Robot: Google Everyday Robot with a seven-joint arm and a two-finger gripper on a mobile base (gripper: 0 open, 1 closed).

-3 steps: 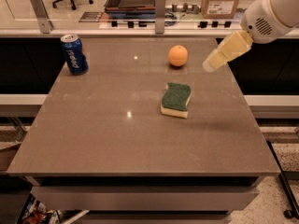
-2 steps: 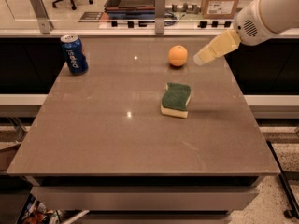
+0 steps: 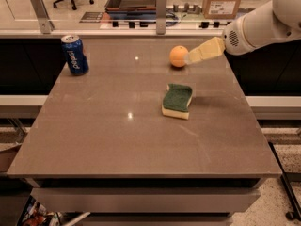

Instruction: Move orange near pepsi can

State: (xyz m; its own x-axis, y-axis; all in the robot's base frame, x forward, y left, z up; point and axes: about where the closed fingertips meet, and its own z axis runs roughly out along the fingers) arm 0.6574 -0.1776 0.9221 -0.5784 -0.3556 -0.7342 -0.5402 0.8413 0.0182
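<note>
The orange must move to the pepsi can, so next my gripper closes on the upper part of the orange (image 3: 178, 52), behind the green-and-yellow sponge.
The orange (image 3: 178, 56) sits on the brown table (image 3: 117, 140) toward the back, right of centre. The blue pepsi can (image 3: 75, 54) stands upright at the table's back left, far from the orange. My gripper (image 3: 190, 57) comes in from the right on a white arm (image 3: 256, 25); its yellowish fingers point left and their tips are right at the orange's right side.
A green-and-yellow sponge (image 3: 178, 100) lies in front of the orange, near the table's middle right. A glass partition with metal posts (image 3: 161, 6) runs behind the table's back edge. A cardboard box (image 3: 221, 0) stands beyond it.
My gripper has moved left and slightly down toward the orange, from well right of it to right beside it. The orange, can and sponge have not moved.
</note>
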